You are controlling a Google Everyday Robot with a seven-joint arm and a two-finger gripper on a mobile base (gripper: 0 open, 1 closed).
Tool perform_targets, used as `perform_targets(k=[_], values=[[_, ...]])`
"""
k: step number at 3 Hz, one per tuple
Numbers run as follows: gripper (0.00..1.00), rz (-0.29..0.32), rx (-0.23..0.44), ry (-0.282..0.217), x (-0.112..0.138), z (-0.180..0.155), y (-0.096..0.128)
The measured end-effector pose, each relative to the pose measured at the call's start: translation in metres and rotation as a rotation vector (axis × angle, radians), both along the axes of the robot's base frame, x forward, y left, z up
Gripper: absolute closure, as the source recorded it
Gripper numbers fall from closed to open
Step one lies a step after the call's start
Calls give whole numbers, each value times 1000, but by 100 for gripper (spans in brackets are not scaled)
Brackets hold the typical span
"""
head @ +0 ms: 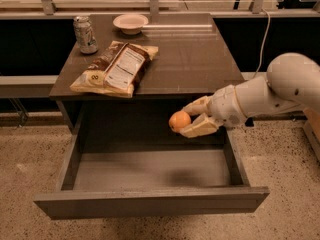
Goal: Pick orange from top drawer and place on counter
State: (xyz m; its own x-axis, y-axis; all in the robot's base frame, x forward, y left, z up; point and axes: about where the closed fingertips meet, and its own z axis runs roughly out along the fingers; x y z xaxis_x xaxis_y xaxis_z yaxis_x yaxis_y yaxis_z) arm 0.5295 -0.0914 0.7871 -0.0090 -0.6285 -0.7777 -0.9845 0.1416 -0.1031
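The robot's gripper needs to release the orange on the bare front part of the counter (188, 72), a short way from the chip bag.
The orange (178, 121) is a small round fruit held between the pale fingers of my gripper (190, 119). The gripper is shut on it and holds it in the air above the open top drawer (150, 172), just below the front edge of the counter (185, 59). My white arm reaches in from the right. The drawer is pulled fully out toward the camera and its grey floor is bare, with the orange's shadow on it.
On the dark brown counter lie a chip bag (116, 68) at the front left, a soda can (85, 34) at the back left and a pale shallow bowl (131, 23) at the back. A pale ledge with metal posts (154, 1) runs behind.
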Motion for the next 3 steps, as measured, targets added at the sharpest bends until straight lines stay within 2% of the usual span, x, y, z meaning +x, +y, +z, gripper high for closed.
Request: perform_targets(k=[1, 2, 3], values=[[100, -23, -54, -19, 21, 43, -11], [100, -119, -81, -13, 64, 72, -22], [100, -235, -93, 0, 108, 80, -34]])
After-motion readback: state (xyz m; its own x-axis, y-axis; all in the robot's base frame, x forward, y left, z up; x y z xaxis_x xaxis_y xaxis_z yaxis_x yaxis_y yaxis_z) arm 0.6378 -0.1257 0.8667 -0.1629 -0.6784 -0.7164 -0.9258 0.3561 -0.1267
